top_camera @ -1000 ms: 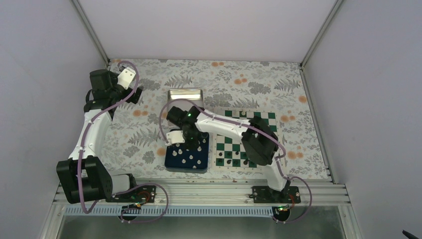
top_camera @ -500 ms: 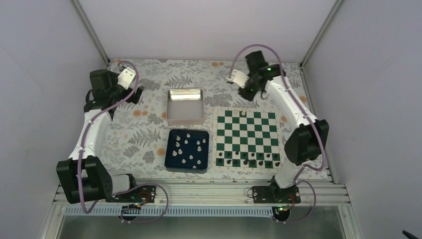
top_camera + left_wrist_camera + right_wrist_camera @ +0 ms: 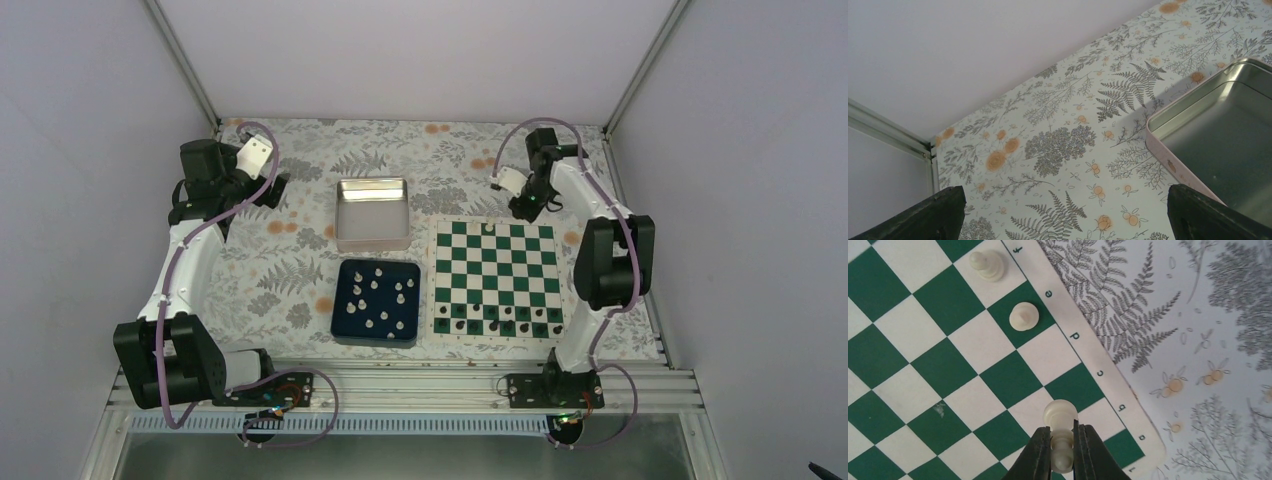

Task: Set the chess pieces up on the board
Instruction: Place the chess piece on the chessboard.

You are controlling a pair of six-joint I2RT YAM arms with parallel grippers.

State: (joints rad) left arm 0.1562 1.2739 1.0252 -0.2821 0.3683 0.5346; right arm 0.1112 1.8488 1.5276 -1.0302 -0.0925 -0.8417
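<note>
Next, my right gripper puts the white chess piece down on the white edge square of file d (image 3: pixel 503 229) (image 3: pixel 1049 355).
My right gripper (image 3: pixel 1062 432) is shut on a white chess piece (image 3: pixel 1060 415), which hangs over the board (image 3: pixel 948 365) near its corner by files a to c. Two more white pieces (image 3: pixel 988 265) (image 3: pixel 1024 316) stand in the edge row by files f and e. In the top view the right gripper (image 3: pixel 522 208) is at the board's (image 3: pixel 500 270) far edge. Several white pieces (image 3: pixel 385 300) lie in the dark blue tray (image 3: pixel 340 300). My left gripper (image 3: pixel 1065 210) is open, empty and above the floral table, left of the metal tin (image 3: pixel 1228 140).
Black chess pieces (image 3: pixel 495 322) fill the board's near rows. The shiny tin (image 3: pixel 373 213) sits behind the blue tray, left of the board. Grey walls close in the table on three sides. The left gripper (image 3: pixel 280 188) is at the far left.
The right arm swung from over the blue tray to the back of the table, then came down to the board's far edge with the white piece. The left arm stayed still.
</note>
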